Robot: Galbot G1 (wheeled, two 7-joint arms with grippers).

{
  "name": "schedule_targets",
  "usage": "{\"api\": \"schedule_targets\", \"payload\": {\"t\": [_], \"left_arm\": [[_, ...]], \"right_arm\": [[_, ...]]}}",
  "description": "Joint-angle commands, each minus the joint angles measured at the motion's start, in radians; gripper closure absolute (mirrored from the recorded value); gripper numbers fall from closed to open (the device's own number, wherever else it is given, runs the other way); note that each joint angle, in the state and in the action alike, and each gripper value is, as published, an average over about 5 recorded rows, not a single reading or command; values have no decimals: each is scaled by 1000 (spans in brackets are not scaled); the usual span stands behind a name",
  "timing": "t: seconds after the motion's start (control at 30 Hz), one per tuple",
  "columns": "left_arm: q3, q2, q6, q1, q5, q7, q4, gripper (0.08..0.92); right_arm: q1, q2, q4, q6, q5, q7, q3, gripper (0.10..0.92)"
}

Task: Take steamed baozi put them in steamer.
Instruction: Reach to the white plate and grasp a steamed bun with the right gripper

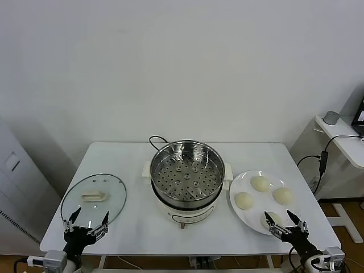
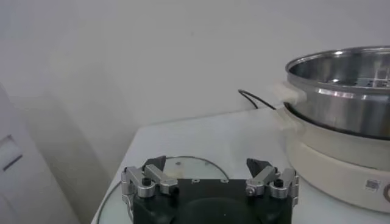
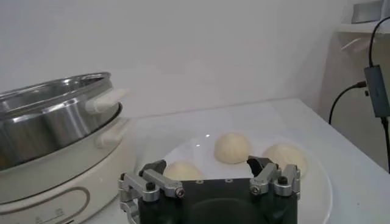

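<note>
Next, my right gripper closes around the sides (image 1: 261, 183) (image 3: 232, 148) of the back baozi, the one by the far edge of the white plate.
Several cream-white baozi lie on a white plate (image 1: 235, 209) at the right: one at the back (image 1: 260, 183), one on the right (image 1: 282, 195), one on the left (image 1: 243, 200). My right gripper (image 1: 277, 215) hovers open at the plate's near edge, over a nearer baozi (image 1: 273, 219). In the right wrist view the gripper (image 3: 207, 163) stands open, with baozi (image 3: 232, 148) beyond its fingertips. The steel steamer (image 1: 186, 173) sits empty on its white pot base in mid-table. My left gripper (image 1: 90, 215) is open over the near rim of the glass lid (image 1: 94, 199), and nothing is between its fingers (image 2: 206, 163).
A black cord (image 1: 156, 139) loops behind the pot. The pot's side handle (image 3: 105, 100) sticks out towards the plate. A side shelf with cables (image 1: 341, 136) stands beyond the table's right edge. A grey cabinet (image 1: 17, 170) stands to the left.
</note>
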Motion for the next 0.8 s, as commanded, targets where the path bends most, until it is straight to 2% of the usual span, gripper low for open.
{"api": "schedule_targets", "payload": {"t": [0.03,0.27,0.43,0.53,0.6,0.8], "left_arm": [[-1,-1,-1,-1,-4,1,-4,177],[-1,-4,1,-4,-4,4,-2,177],[4,-11,2,-6,0,3,4,177],[8,-15,-1,-8,4,-1,9,177],[9,-18,-2,-10,11,-3,10,177],[9,-27,-2,-21,17,-4,-4,177]], "right_arm": [[0,1,1,-1,1,-1,2,203],[21,-5,2,-10,-7,23,19,203],[137,-92,-27,-91,-102,-42,115,203],[241,-171,-71,-131,-218,-131,142,203],[318,-233,-109,-138,-349,-216,142,203],[588,-472,-215,-139,-721,-593,37,203]]}}
